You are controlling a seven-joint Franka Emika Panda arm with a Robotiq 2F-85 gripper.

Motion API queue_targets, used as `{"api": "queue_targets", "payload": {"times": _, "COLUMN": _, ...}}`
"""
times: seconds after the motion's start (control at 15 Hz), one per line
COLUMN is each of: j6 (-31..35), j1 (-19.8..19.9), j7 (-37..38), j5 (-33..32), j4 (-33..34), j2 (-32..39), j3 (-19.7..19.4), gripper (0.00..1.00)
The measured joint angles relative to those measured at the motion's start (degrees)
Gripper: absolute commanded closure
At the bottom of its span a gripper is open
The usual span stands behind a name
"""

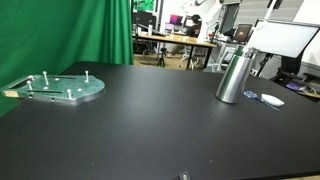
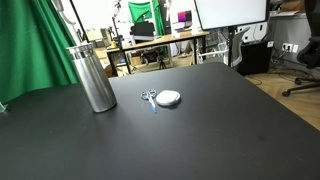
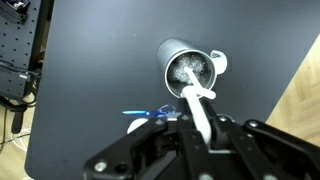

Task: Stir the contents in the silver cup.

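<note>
My gripper will let go of the white stirrer inside the opening of the silver cup (image 1: 249, 52) (image 3: 191, 75), leaning on the cup's rim.
The silver cup (image 1: 234, 76) stands upright on the black table and shows in both exterior views (image 2: 94, 78). In the wrist view I look down into its open mouth (image 3: 186, 68). My gripper (image 3: 200, 128) is above the cup and shut on a white spoon (image 3: 197, 104). The spoon's far end dips inside the cup. The gripper shows at the top edge of exterior view 1, near the right, but does not show in exterior view 2.
Small blue-handled scissors (image 2: 148, 98) and a white round object (image 2: 168, 97) lie next to the cup, also in the wrist view (image 3: 145, 113). A flat grey-green plate with pegs (image 1: 60, 88) sits at the table's left edge in exterior view 1. A green curtain (image 1: 60, 30) hangs behind.
</note>
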State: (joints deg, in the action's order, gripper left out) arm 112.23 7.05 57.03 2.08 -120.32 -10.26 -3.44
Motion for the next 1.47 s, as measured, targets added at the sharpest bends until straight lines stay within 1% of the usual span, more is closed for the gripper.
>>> {"api": "queue_targets", "payload": {"times": 0.47, "j6": 3.25, "j1": 0.38, "j7": -0.78, "j5": -0.11, "j4": 0.71, "j2": 10.06, "j3": -0.45, "gripper": 0.96}}
{"api": "queue_targets", "payload": {"times": 0.73, "j6": 3.25, "j1": 0.03, "j7": -0.81, "j5": -0.59, "j4": 1.58, "j2": 12.64, "j3": -0.51, "gripper": 0.96}}
{"api": "queue_targets", "payload": {"times": 1.0, "j6": 2.94, "j1": -0.85, "j7": -0.81, "j5": -1.67, "j4": 1.88, "j2": 10.34, "j3": -0.50, "gripper": 0.96}}
{"api": "queue_targets", "payload": {"times": 1.2, "j6": 1.78, "j1": -1.47, "j7": -0.78, "j5": -3.00, "j4": 1.71, "j2": 5.97, "j3": -0.24, "gripper": 0.96}}
{"api": "queue_targets", "payload": {"times": 1.47, "j6": -1.25, "j1": -1.60, "j7": -0.80, "j5": -3.17, "j4": 1.19, "j2": -0.55, "j3": 0.56, "gripper": 0.96}}
